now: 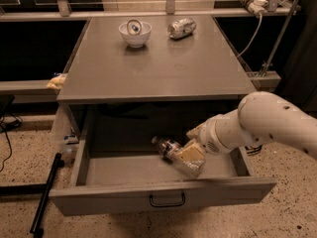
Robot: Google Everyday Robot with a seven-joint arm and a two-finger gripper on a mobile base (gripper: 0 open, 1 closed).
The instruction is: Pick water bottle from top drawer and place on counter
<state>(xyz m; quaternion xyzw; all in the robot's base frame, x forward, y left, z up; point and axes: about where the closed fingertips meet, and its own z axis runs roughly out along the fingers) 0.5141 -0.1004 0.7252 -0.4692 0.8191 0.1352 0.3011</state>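
I need to grip the water bottle's middle [184, 154], between its cap end and lower end, inside the open top drawer.
The water bottle [168, 148] lies on its side in the open top drawer [119, 168], cap toward the back left. My gripper [188, 153] reaches in from the right on a white arm [257, 123] and sits right over the bottle's middle, covering part of it. The bottle's lower end [194, 169] shows below the gripper. The counter [158, 63] is the grey top above the drawer. The drawer's front panel carries a dark wire handle [167, 201].
A white bowl [134, 32] and a crushed silver can [181, 28] stand at the back of the counter. A yellow object [57, 81] lies on the left ledge. A black pole [44, 195] lies on the floor at the left. A power strip [250, 2] hangs at the back right.
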